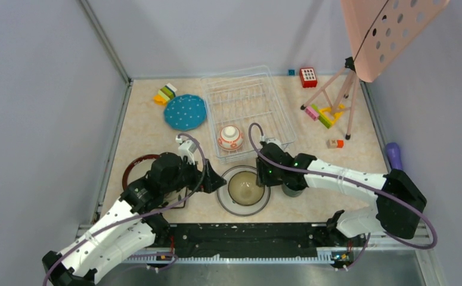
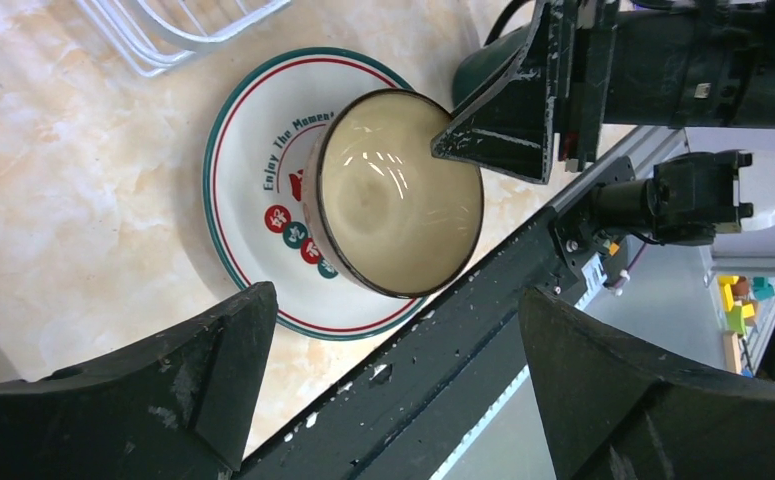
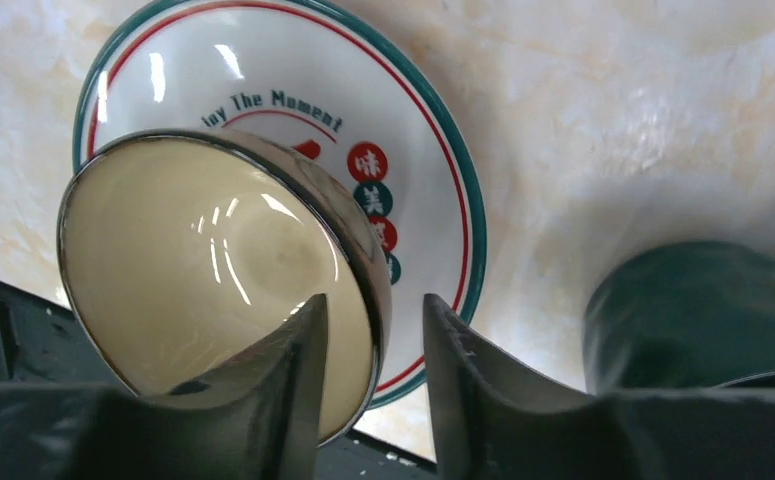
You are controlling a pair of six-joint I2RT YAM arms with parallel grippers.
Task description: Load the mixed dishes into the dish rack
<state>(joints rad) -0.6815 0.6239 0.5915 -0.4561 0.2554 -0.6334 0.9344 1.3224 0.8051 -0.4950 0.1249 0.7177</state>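
The brown bowl's rim sits shallow between my right gripper's open fingers, so next I reach lower, grip it, then pass the bowl (image 1: 232,188) to my left gripper.
The brown bowl (image 1: 245,187) (image 3: 193,260) sits on the green-rimmed plate with red characters (image 1: 225,202) (image 3: 413,110). My right gripper (image 1: 264,176) (image 3: 375,300) is open astride the bowl's right rim, one finger inside and one outside with a gap. The dark green mug (image 1: 292,189) (image 3: 703,310) stands just right of it, mostly under the arm. My left gripper (image 1: 216,179) (image 2: 395,295) is open and empty, left of the plate. The orange-white bowl (image 1: 231,138) lies in the white wire dish rack (image 1: 246,95). The blue dotted plate (image 1: 185,112) lies left of the rack.
A dark-rimmed dish (image 1: 134,170) shows partly under my left arm. Toy blocks (image 1: 166,93) lie at the back left and others (image 1: 323,114) under the pink board's tripod (image 1: 341,95). The black rail (image 2: 443,350) runs along the near edge.
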